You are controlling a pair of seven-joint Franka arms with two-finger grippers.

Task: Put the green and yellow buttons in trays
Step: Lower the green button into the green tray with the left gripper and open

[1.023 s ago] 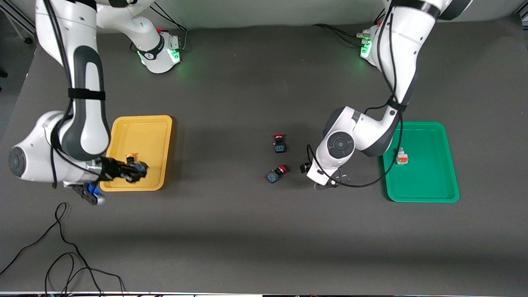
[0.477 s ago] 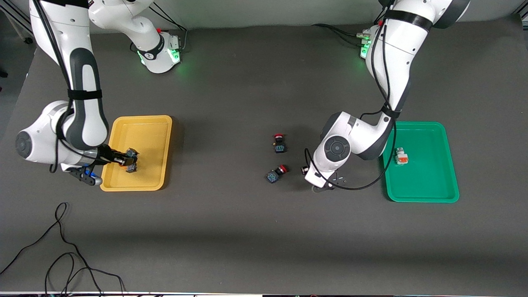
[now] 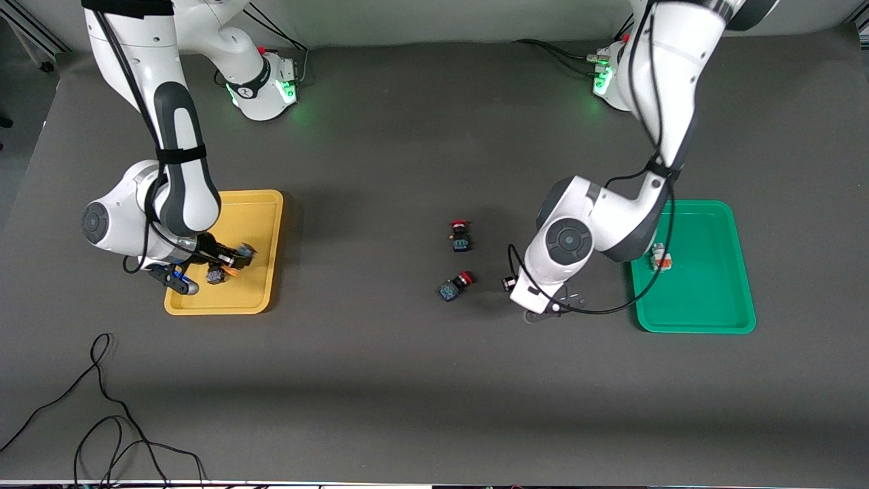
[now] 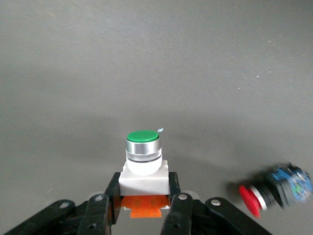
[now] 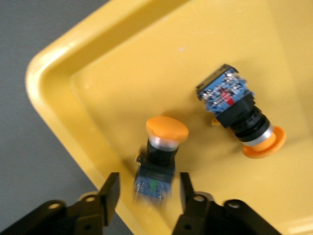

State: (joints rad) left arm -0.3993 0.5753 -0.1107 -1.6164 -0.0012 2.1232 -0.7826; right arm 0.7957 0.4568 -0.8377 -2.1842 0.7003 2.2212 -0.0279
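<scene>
Next, my left gripper lets go of the green-capped switch in the middle of the green tray (image 3: 703,274), beside the switch that is white-grey.
My right gripper (image 5: 146,188) (image 3: 237,258) is open low over the yellow tray (image 5: 122,63) (image 3: 234,210). A black switch with a yellow-orange cap (image 5: 161,147) lies on its side between its spread fingers, just let go. A second yellow-capped switch (image 5: 239,117) lies on its side beside it in the tray. My left gripper (image 4: 143,188) (image 3: 510,284) is shut on a white-bodied switch with a green cap and an orange block (image 4: 143,156), held over the bare mat between the red-capped switches and the green tray (image 3: 706,305). A white-grey switch with an orange block (image 3: 662,259) lies in the green tray.
Two black switches with red caps (image 3: 459,236) (image 3: 455,285) lie on the mat mid-table; one shows in the left wrist view (image 4: 276,188). A loose black cable (image 3: 102,407) lies near the front camera at the right arm's end.
My right gripper moved across the yellow tray and opened, letting go of the yellow-capped switch it held. My left arm shifted slightly with its green-capped switch.
</scene>
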